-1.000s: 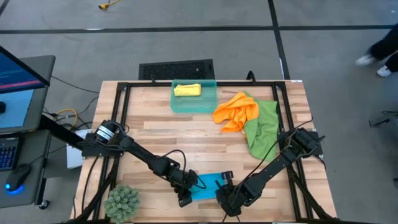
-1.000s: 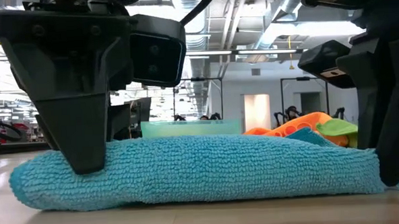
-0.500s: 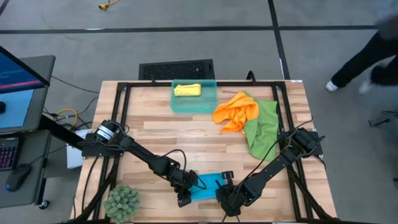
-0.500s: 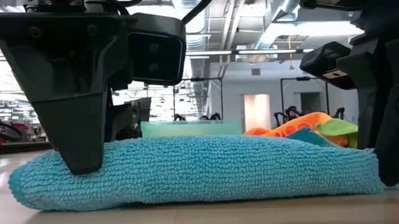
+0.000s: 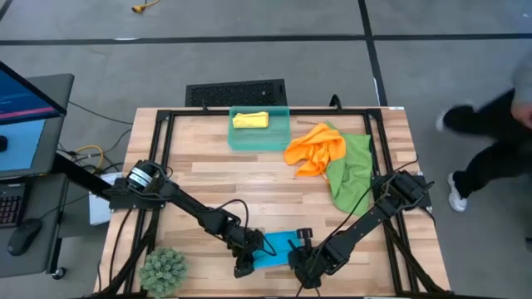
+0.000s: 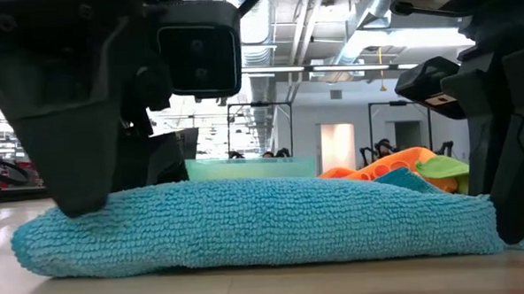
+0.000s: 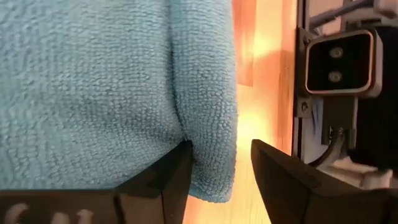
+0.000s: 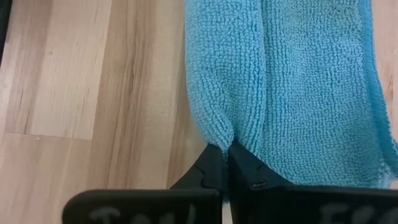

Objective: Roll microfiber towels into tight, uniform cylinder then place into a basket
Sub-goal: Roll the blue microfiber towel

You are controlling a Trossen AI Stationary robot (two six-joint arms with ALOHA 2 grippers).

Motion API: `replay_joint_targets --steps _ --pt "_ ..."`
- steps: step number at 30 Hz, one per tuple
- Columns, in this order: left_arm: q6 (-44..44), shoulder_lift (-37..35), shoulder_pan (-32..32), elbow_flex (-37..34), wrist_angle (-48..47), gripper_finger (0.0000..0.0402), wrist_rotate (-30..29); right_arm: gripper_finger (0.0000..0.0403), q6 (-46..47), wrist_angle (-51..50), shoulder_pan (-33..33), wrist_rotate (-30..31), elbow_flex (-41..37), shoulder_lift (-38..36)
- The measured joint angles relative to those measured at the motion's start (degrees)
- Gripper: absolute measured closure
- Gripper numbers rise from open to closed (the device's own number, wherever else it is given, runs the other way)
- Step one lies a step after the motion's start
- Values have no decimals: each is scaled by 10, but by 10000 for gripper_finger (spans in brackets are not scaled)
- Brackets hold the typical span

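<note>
The blue towel's rounded edge sits off-centre in my open left fingers; I will back off and pinch the roll's end [image 7: 214, 177] with both fingertips.
The blue towel [image 5: 273, 249] lies as a long low roll [image 6: 257, 225] on the table near its front edge. My left gripper [image 5: 246, 260] stands open at the roll's left end. The towel's rounded edge [image 7: 208, 124] runs between its fingers. My right gripper [image 5: 304, 266] is shut on the towel's right end [image 6: 478, 217]. The basket [image 5: 281, 133] stands at the far edge with a rolled yellow towel [image 5: 250, 120] inside. The orange towel [image 5: 316, 148] and the green towel [image 5: 351, 173] lie crumpled at the right. My left gripper slants down onto the towel's left end. One finger [image 7: 163, 183] lies against the rounded edge [image 7: 199, 155], while bare wood shows between the towel and the other finger [image 7: 289, 180]. My right gripper pinches a small raised fold [image 8: 221, 138] of the towel's edge between its two shut fingertips, slanting down from the right. The towel stays flat on the table.
A spiky green plant [image 5: 164, 270] sits at the near left corner. A black grate [image 5: 236, 93] lies on the floor behind the basket. A person [image 5: 490, 137] walks on the floor to the table's right. The table's middle [image 5: 241, 178] shows bare wood.
My left gripper has opened wider, and its finger seen in the low view now stands nearer the towel's left end. The towel and my right gripper have kept still. The person at the right has walked on.
</note>
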Motion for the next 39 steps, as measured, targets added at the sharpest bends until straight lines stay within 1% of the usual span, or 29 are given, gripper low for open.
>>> replay_joint_targets --steps 3,6,10,16,19,26,29,32,37,39 --pt "41 0 1 -1 14 227 18 381 0 3 0 0 0 0" --pt "46 -5 -2 -1 19 228 8 386 0 4 0 -1 0 0" --pt "67 -25 -8 -3 -4 239 -27 385 3 5 0 -3 0 0" --pt "84 -66 -21 -3 -72 252 -93 385 15 5 0 -7 0 0" --pt "84 -78 -30 -3 -99 253 -110 386 15 5 0 -7 0 0" --pt "85 -97 -61 -1 -106 254 -166 384 15 6 -1 -7 0 0" --pt "113 -100 -80 12 -109 254 -201 386 15 6 -3 -11 0 -1" --pt "175 -100 -102 32 -104 254 -237 381 15 6 -6 -13 0 -1" --pt "283 -100 -142 48 -102 254 -356 384 16 8 -7 -14 0 -1" --pt "305 -90 -153 48 -86 254 -401 386 16 8 -7 -14 0 -1"
